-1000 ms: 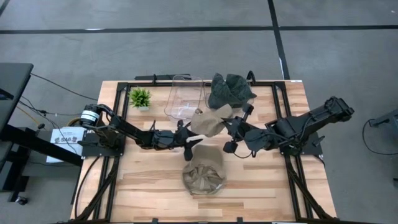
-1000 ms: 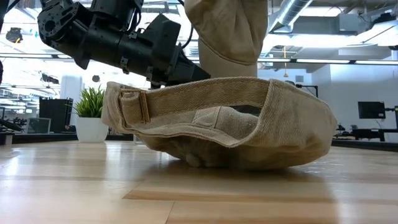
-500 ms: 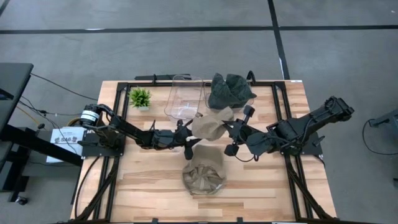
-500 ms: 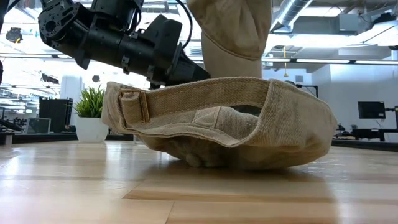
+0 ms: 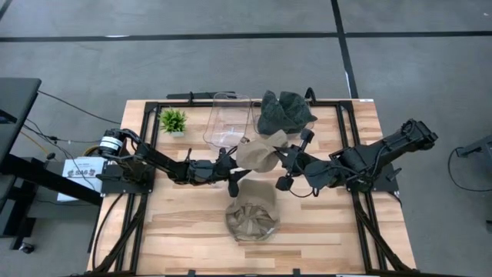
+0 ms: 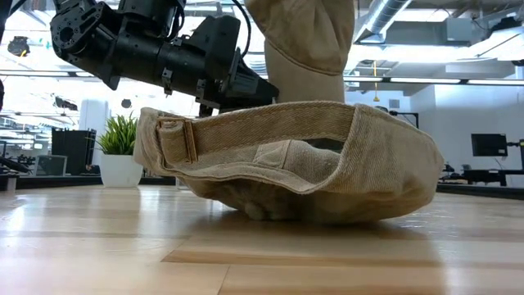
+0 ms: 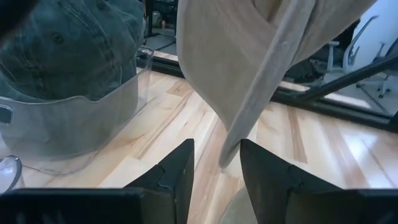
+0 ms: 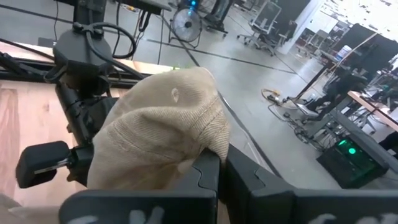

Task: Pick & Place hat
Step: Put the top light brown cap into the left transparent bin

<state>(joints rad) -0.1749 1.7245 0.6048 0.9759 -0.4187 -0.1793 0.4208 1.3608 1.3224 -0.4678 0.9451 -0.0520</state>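
Next, I close my left gripper on the hat's brim edge [image 7: 231, 149] before my right gripper lets go, since it alone holds the hanging hat by its pinched top.
A tan hat [image 5: 257, 152] hangs in the air above the table's middle, shut in my right gripper [image 5: 281, 159], which reaches in from the right. My left gripper [image 5: 233, 175] comes from the left, open. In the left wrist view its fingers stand on either side of the hanging brim's lower edge [image 7: 231, 152]; I cannot tell whether they touch it. A second tan hat [image 5: 251, 211] lies near the front, resting on its crown [image 6: 286, 209] with the opening up. The held hat [image 6: 304, 37] shows above it in the low view. My right gripper [image 8: 217, 158] is shut on the tan hat's crown cloth [image 8: 186, 163], pinched between the two fingers. The fingers come level from the table's right side. The hat is lifted clear, and its brim hangs down toward my left gripper.
A dark denim hat [image 5: 284, 111] sits in a clear bin [image 7: 93, 118] at the far edge. A second clear bin [image 5: 227, 119] stands beside it, and a small potted plant [image 5: 173, 121] is at the far left. Bare wood lies along the near edge on both sides of the lying hat.
The held hat has shifted slightly between frames, rising a little in the low view. My left gripper has turned a little at the wrist while staying under the hat's brim.
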